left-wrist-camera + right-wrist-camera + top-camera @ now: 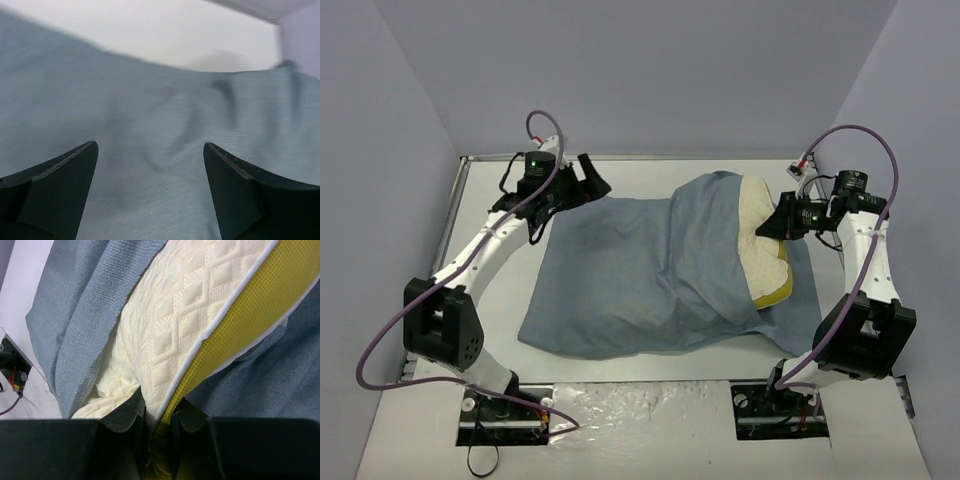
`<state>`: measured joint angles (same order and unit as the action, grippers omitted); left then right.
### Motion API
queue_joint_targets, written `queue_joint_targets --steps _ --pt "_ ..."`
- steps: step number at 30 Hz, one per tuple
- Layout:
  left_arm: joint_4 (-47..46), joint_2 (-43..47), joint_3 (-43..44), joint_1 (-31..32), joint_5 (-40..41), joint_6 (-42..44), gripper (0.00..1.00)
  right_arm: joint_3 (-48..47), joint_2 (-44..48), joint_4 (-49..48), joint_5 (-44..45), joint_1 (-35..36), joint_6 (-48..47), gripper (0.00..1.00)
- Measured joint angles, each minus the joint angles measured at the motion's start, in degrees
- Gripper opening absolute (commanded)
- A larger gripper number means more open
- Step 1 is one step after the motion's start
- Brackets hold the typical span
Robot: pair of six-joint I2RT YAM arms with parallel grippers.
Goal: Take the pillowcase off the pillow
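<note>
I should next close my left gripper on the pillowcase's empty end [568, 247], just inside the pillowcase's edge near its far corner, opposite the pillow.
The blue-grey pillowcase [640, 275] lies spread across the table, its left part flat and limp. The cream quilted pillow [760, 245] with a yellow side edge sticks out of the case's right end. My right gripper [778, 222] is shut on the pillow's edge; in the right wrist view the jaws [157, 412] pinch the cream and yellow edge of the pillow [185, 325], with the pillowcase [80, 305] on both sides. My left gripper [588, 180] is open at the case's far left corner; in the left wrist view its fingers [150, 165] straddle the bare pillowcase cloth [150, 115].
The white table [650, 172] has a raised rim at the back and left. Grey walls stand close around it. The arm bases [500, 410] and a crinkled plastic sheet [640, 405] sit at the near edge.
</note>
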<state>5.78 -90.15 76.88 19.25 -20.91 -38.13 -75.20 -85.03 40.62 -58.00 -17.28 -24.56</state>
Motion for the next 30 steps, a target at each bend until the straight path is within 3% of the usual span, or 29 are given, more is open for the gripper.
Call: queue_joint_targets --steps 5,9,14,20,24,25,26,30 --pt "12.8 2.1 -7.5 -1.8 14.6 -1.6 0.85 -1.8 0.1 1.1 1.3 -0.3 -1.0 0.0" --pt "16.0 1.8 -15.3 -3.8 17.0 -2.7 0.88 -2.9 0.1 1.2 1.9 -0.9 -1.1 0.0" --pt "12.6 -1.6 -16.9 -8.0 10.2 -2.5 0.88 -2.9 0.1 1.2 2.4 -1.1 -1.2 0.0" --pt "-6.8 -8.5 -22.8 -8.4 -7.4 -5.7 0.82 -2.9 0.1 1.2 2.7 -1.5 -1.5 0.0" --pt "-14.6 -9.9 -24.5 -8.6 -14.0 -8.1 0.51 -2.9 0.1 1.2 3.5 -2.0 -1.9 0.0" --pt "-15.3 -9.9 -24.6 -8.6 -15.0 -8.5 0.35 -2.9 0.1 1.2 3.5 -2.1 -2.0 0.0" --pt "-16.2 -9.9 -24.6 -8.6 -15.8 -9.2 0.24 -2.9 0.1 1.2 3.5 -2.0 -2.0 0.0" --pt "-17.6 -9.9 -24.6 -8.8 -17.4 -9.8 0.05 -2.9 0.1 1.2 3.5 -2.1 -2.2 0.0"
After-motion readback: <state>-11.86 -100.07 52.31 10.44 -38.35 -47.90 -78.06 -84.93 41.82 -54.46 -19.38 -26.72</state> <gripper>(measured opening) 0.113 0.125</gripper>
